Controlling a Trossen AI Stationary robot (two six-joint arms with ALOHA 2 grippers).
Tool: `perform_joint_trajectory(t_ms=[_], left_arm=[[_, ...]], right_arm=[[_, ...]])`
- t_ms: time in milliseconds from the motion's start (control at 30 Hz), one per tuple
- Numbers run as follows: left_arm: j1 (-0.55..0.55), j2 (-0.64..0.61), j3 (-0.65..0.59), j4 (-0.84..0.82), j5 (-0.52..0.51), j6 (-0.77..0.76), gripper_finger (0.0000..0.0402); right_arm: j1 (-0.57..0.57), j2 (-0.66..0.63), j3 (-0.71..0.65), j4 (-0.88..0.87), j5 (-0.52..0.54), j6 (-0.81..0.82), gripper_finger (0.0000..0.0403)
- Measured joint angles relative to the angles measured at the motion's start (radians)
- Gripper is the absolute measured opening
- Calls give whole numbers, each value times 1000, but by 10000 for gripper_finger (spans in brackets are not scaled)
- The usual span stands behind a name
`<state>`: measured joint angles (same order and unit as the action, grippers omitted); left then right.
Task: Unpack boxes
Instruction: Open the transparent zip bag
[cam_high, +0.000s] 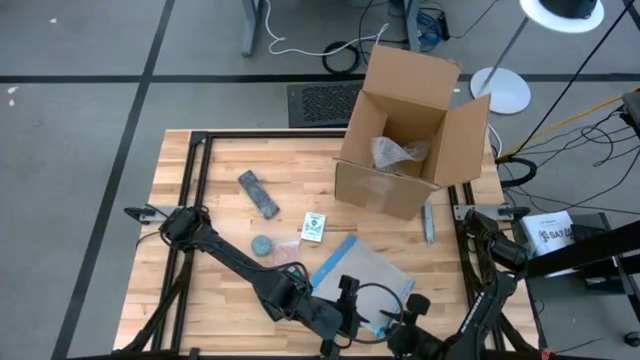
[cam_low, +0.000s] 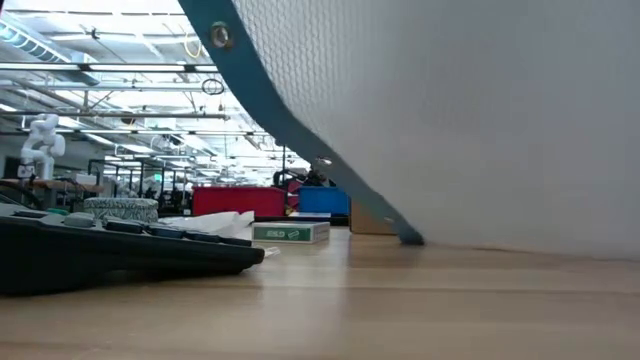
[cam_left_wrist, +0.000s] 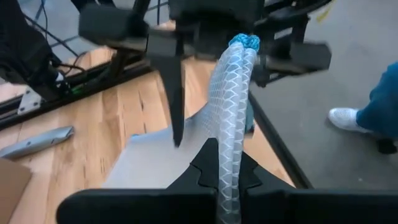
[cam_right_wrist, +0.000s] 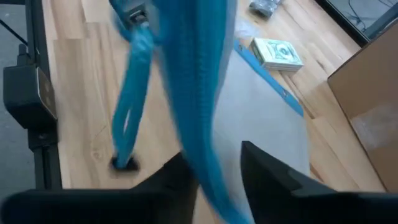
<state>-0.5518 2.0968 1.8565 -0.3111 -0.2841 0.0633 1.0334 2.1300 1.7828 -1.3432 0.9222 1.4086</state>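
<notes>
My left fingers pinch the pouch's fold far below its blue end; they should open, then pinch the mesh (cam_left_wrist: 238, 67) just under that end.
The brown cardboard box (cam_high: 410, 130) stands open at the table's far right, a crumpled clear bag (cam_high: 395, 153) inside it. A clear mesh pouch with a blue edge (cam_high: 365, 270) lies at the near middle. My left gripper (cam_left_wrist: 227, 180) is shut on its raised near corner. My right gripper (cam_right_wrist: 217, 180) faces it, open. Its fingers (cam_left_wrist: 177, 93) stand on either side of the pouch's blue end (cam_left_wrist: 244, 42); whether they touch it I cannot tell. A blue strap (cam_right_wrist: 127, 118) hangs from that end. My left gripper pinches a folded edge of the mesh pouch (cam_left_wrist: 229, 146) between its two fingers, coming slanting down from the table's left. That edge is lifted and stands up from the fingers. The rest of the pouch (cam_left_wrist: 149, 155) slopes down, its lower edge (cam_low: 410, 238) on the table.
On the wood lie a dark remote-like bar (cam_high: 258, 193), a small green-and-white carton (cam_high: 314, 226), a grey roll (cam_high: 262, 244) and a grey utility knife (cam_high: 428, 222) beside the box. A person's shoe (cam_left_wrist: 348, 118) shows on the floor past the table's edge.
</notes>
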Motion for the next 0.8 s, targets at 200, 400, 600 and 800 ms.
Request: perform_joint_trajectory(t_ms=[200, 400, 600, 800], left_arm=[[0, 0, 0, -57, 0, -5, 15], [0, 0, -1, -41, -1, -5, 10], [0, 0, -1, -105, -4, -31, 37], [-3, 0, 26, -104, -6, -30, 83]], right_arm=[[7, 0, 0, 1, -4, -8, 10], [-13, 0, 0, 17, -12, -41, 6], [-18, 0, 21, -2, -42, -52, 4], [-41, 0, 74, -13, -102, -132, 2]])
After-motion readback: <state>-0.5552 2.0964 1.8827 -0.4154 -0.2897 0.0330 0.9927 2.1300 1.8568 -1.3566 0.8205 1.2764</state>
